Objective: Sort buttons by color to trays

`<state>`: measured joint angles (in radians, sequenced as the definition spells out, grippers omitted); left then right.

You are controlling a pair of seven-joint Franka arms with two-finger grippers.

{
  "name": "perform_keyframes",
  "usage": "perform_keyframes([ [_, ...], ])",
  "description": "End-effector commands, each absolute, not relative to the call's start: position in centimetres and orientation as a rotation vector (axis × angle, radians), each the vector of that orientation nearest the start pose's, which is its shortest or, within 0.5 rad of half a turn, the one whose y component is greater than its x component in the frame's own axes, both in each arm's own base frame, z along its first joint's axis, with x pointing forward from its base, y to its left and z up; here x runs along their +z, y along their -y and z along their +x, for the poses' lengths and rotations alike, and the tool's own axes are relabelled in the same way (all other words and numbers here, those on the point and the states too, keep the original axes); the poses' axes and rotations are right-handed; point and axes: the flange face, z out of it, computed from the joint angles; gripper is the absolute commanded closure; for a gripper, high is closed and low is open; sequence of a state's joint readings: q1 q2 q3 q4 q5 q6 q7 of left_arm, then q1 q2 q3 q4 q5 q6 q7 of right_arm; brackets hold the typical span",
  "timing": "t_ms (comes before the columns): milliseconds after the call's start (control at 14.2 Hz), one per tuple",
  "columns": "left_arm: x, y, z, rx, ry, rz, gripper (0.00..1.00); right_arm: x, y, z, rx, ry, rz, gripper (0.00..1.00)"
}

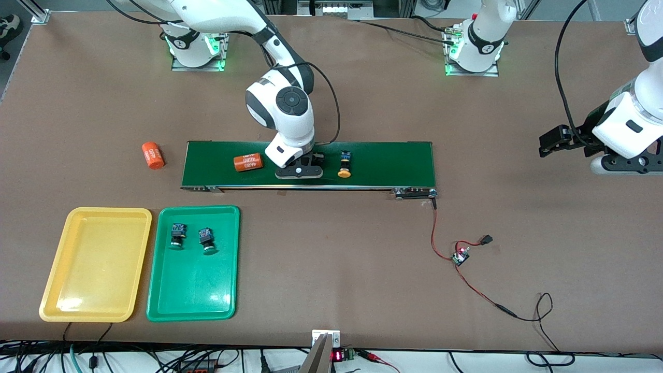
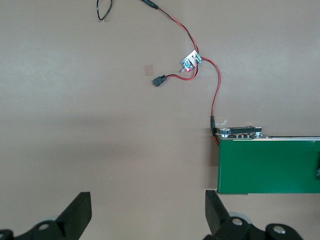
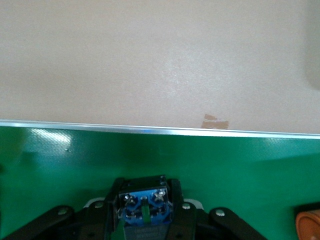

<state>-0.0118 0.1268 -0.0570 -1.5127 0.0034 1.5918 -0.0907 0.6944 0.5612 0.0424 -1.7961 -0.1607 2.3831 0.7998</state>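
The robot's right gripper will release the black-and-blue button in the yellow tray, midway (image 1: 105, 234) along the tray's end that is nearest the conveyor belt.
My right gripper (image 1: 300, 168) is down on the conveyor belt (image 1: 388, 163). In the right wrist view it (image 3: 144, 212) is shut on a button (image 3: 144, 202) with a black-and-blue body, whose cap is hidden. Beside it on the belt, toward the left arm's end, stands a yellow-capped button (image 1: 344, 165). Two green-capped buttons (image 1: 177, 235) (image 1: 207, 241) lie in the green tray (image 1: 191, 295). The yellow tray (image 1: 96, 269) beside it holds nothing. My left gripper (image 1: 634, 165) (image 2: 147, 210) waits open over bare table past the belt's end.
An orange "4680" cylinder (image 1: 248, 162) lies on the belt close beside the right gripper, and another cylinder (image 1: 153, 155) lies on the table off the belt's end. A red wire runs from the belt's motor to a small circuit board (image 1: 460, 256).
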Motion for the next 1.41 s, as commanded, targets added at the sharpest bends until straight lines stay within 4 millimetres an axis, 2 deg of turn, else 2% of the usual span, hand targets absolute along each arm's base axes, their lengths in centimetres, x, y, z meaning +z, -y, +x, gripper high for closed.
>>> perform_keyframes([
  [0, 58.6, 3.9, 59.4, 0.064, 0.0, -3.134, 0.0, 24.1, -43.5, 49.5, -0.1, 0.048, -3.193, 0.93],
  [70, 58.6, 3.9, 59.4, 0.064, 0.0, -3.134, 0.0, 25.5, -42.7, 50.5, -0.109, 0.007, -3.192, 0.94],
  [211, 58.6, 3.9, 59.4, 0.064, 0.0, -3.134, 0.0, 30.5, -40.4, 53.3, -0.134, -0.05, -3.17, 0.94],
  [351, 58.6, 4.0, 59.3, 0.064, -0.003, -3.134, 0.0, 35.8, -36.2, 56.9, -0.096, -0.008, -3.162, 0.94],
  [422, 58.6, 3.9, 59.4, 0.064, 0.0, -3.134, 0.0, 37.9, -32.9, 58.9, -0.061, 0.017, -3.153, 0.94],
  [492, 58.6, 3.9, 59.4, 0.064, 0.0, -3.134, 0.0, 39.0, -29.7, 60.3, -0.033, 0.046, -3.152, 0.94],
  [632, 58.6, 4.0, 59.3, 0.064, -0.003, -3.134, 0.0, 40.4, -21.3, 63.1, 0.001, 0.097, -3.158, 0.94],
  [703, 58.6, 4.0, 59.3, 0.064, -0.003, -3.134, 0.0, 40.4, -16.4, 64.3, 0.03, 0.123, -3.159, 0.94],
  [843, 58.6, 4.0, 59.3, 0.064, -0.003, -3.134, 0.0, 40.3, -8.7, 65.6, 0.069, 0.264, -3.15, 0.94],
  [984, 58.6, 4.1, 59.3, 0.064, -0.005, -3.134, 0.0, 38.5, -1.0, 66.8, 0.076, 0.395, -3.136, 0.94],
  [1054, 58.5, 4.1, 59.3, 0.066, -0.003, -3.134, 0.0, 37.3, 2.5, 67.8, 0.02, 0.437, -3.137, 0.94],
  [1195, 58.5, 4.1, 59.3, 0.066, -0.003, -3.134, 0.0, 33.8, 6.4, 69.3, -0.081, 0.465, -3.151, 0.94],
  [1335, 58.5, 4.1, 59.3, 0.066, -0.003, -3.134, 0.0, 30.2, 8.6, 70.0, -0.135, 0.445, -3.169, 0.93],
])
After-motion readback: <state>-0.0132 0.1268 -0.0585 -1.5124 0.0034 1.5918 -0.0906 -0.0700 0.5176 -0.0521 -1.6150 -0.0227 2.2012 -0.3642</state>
